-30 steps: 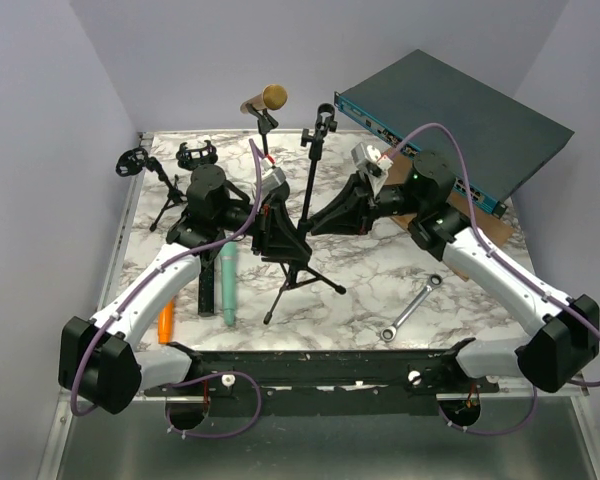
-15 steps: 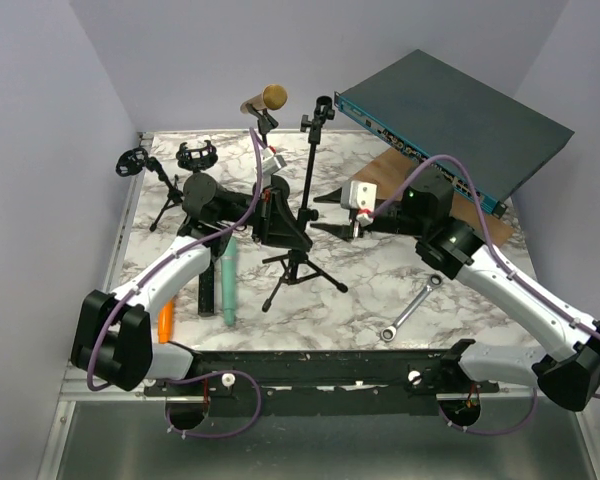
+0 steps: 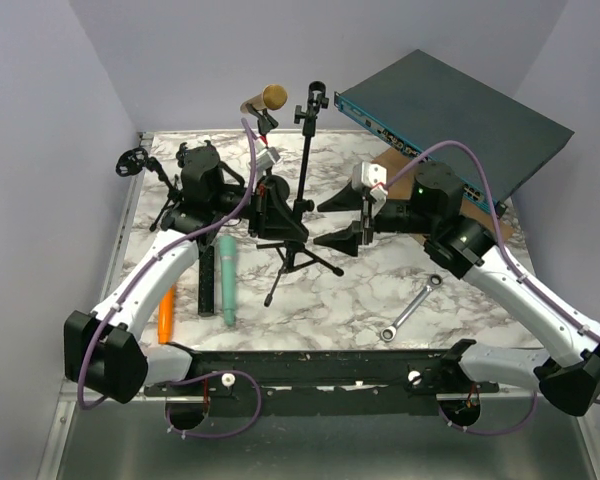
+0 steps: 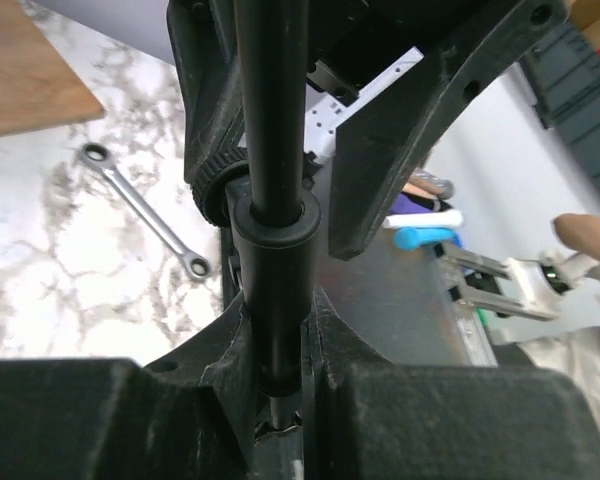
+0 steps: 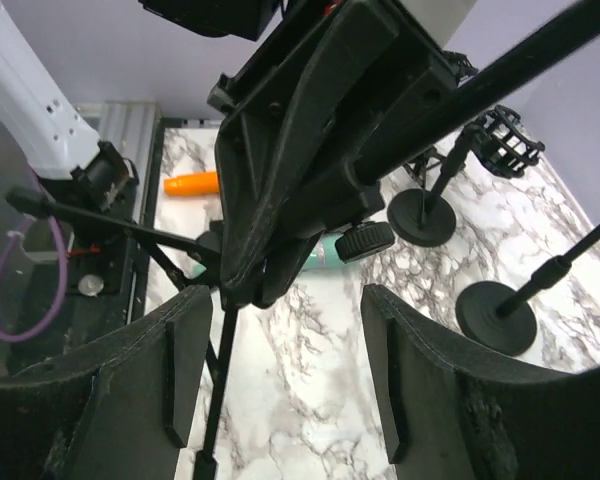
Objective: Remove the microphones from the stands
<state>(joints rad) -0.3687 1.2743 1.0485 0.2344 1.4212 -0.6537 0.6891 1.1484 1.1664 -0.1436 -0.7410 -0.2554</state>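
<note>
The thin pole of the stand is extended above my left gripper, so I need to use my right gripper to take the collar's side knob (image 3: 309, 206) and turn it before I lower the pole.
A black tripod stand (image 3: 308, 150) rises at the middle of the marble table (image 3: 380, 280), its top clip empty. My left gripper (image 3: 288, 222) is shut on the stand's pole (image 4: 273, 150), low down; in the left wrist view the pole is pinched between both fingers. My right gripper (image 3: 342, 222) stands open just right of the pole, touching nothing. Its fingers (image 5: 180, 370) frame bare marble, with a tripod leg (image 5: 215, 380) beside the left one. A gold microphone (image 3: 265, 98) sits in a clip on a small stand at the back. A teal microphone (image 3: 226, 278) lies flat on the table's left.
An orange object (image 3: 166, 318) lies by the teal microphone. A wrench (image 3: 410, 310) lies at front right. A dark network switch (image 3: 450, 115) rests on a wooden board (image 3: 390, 165) at back right. Two small round-based stands (image 3: 130, 160) are at back left.
My right gripper has opened and let go of the knob on the stand's pole. The left gripper has stayed shut on the pole, which now stands more upright.
</note>
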